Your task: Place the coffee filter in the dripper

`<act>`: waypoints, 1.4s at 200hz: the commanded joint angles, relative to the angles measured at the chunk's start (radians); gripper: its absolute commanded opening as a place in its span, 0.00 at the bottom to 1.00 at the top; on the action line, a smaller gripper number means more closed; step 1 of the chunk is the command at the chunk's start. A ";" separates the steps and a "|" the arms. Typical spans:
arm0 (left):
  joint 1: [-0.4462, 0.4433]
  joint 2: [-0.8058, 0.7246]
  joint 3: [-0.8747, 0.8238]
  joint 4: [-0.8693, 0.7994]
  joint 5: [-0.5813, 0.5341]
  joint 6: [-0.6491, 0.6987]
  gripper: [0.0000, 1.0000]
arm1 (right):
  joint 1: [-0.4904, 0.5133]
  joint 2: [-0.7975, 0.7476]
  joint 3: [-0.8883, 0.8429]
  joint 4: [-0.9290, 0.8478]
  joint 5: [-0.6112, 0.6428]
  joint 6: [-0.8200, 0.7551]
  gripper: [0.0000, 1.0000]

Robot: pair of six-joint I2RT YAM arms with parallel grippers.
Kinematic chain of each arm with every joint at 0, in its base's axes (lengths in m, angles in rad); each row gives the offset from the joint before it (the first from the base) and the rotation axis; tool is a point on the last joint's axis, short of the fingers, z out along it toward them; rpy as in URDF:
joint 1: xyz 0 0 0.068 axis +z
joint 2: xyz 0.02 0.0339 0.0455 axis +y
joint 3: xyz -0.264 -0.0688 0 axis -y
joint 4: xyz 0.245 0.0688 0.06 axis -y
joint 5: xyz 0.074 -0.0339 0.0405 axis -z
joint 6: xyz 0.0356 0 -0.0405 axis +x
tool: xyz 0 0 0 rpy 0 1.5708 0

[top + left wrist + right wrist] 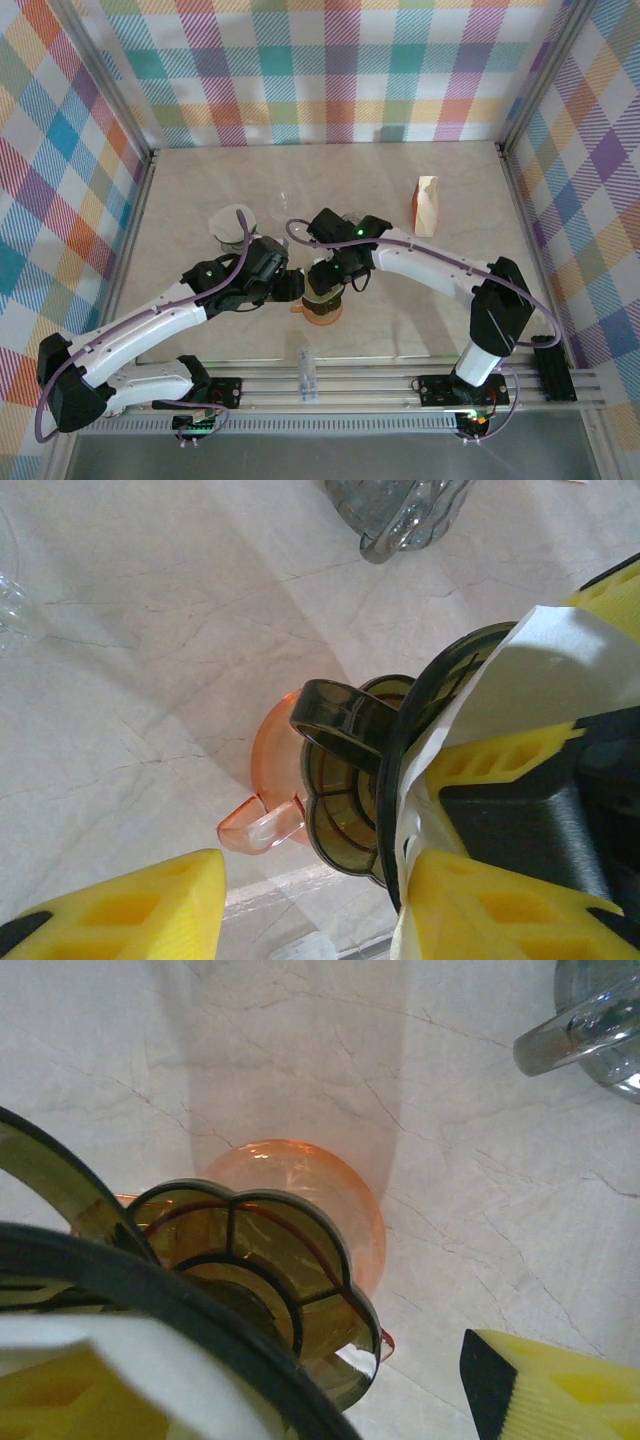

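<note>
The wavy edge of the coffee filter sits loose in the dripper, so the robot's left gripper needs to pinch it against the black rim [388, 865] before both grippers back away.
A smoky dark dripper [322, 290] stands on an orange cup [322, 314] near the table's front middle. The white coffee filter [540, 650] lies inside the dripper [345, 810], its edge standing up above the black rim. My left gripper [292, 285] comes in from the left. It is open [300, 925], one yellow finger beside the filter and the other well clear of the cup [262, 780]. My right gripper [333, 272] hangs over the dripper [250, 1250] and is open [300, 1405]. One of its fingers is behind the filter [130, 1360], the other outside the cup [300, 1180].
A tan and orange bag [427, 205] stands upright at the right. A pale round glass vessel [232, 225] sits at the back left. A grey glass vessel [400, 510] is close behind the dripper. A small clear item [308, 375] lies at the front rail.
</note>
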 commanded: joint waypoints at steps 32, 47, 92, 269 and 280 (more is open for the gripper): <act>0.009 -0.022 -0.010 0.019 0.009 -0.020 0.52 | 0.012 0.031 -0.042 0.038 0.021 0.009 0.75; 0.010 -0.033 -0.011 0.023 0.004 -0.022 0.53 | 0.014 0.035 -0.048 0.044 0.027 0.012 0.75; 0.014 -0.081 -0.022 0.066 -0.042 -0.024 0.66 | 0.016 0.039 -0.057 0.049 0.043 0.016 0.75; 0.034 -0.023 -0.064 0.111 0.001 -0.037 0.33 | 0.016 0.043 -0.038 0.028 0.054 0.023 0.75; 0.034 -0.032 -0.064 0.114 0.001 -0.042 0.40 | 0.016 0.043 -0.038 0.026 0.052 0.024 0.75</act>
